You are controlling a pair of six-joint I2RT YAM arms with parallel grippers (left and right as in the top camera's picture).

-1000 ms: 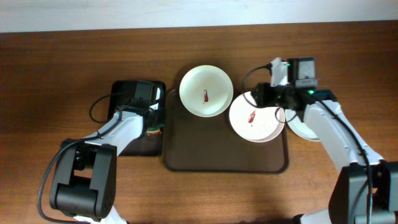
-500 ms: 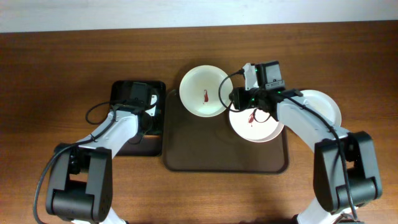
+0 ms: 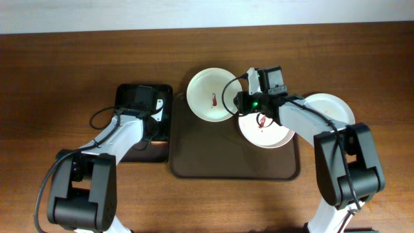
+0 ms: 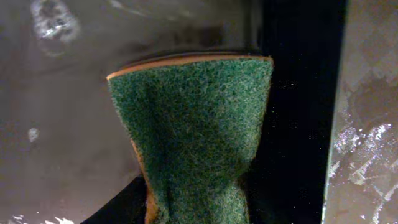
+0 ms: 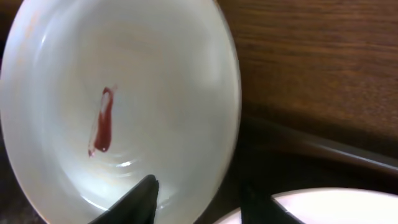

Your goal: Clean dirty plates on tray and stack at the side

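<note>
The pale plate hangs over the back edge of the brown tray, so next my right gripper takes hold of the plate's rim [image 5: 217,191] and pulls it onto the tray before wiping.
The dark brown tray [image 3: 220,162] holds two plates. A pale plate [image 3: 206,90] with a red smear sits on its back left corner. A white plate [image 3: 272,133] with a red smear sits at the tray's right. A third white plate [image 3: 335,110], with no smear showing, lies on the table to the right of the tray. My right gripper [image 3: 240,102] is open, with its fingers [image 5: 199,199] either side of the pale plate's right rim [image 5: 231,124]. My left gripper [image 3: 154,124] is over the black tray and shut [image 4: 193,214] on a green sponge [image 4: 193,124].
The smaller black tray [image 3: 132,152] lies on the table left of the brown tray, its wet surface [image 4: 62,124] showing under the sponge. Bare wooden table [image 3: 58,77] surrounds both trays.
My right gripper has moved left from over the right-hand plate to the pale plate's rim, uncovering the plate on the table. The left arm has barely moved.
</note>
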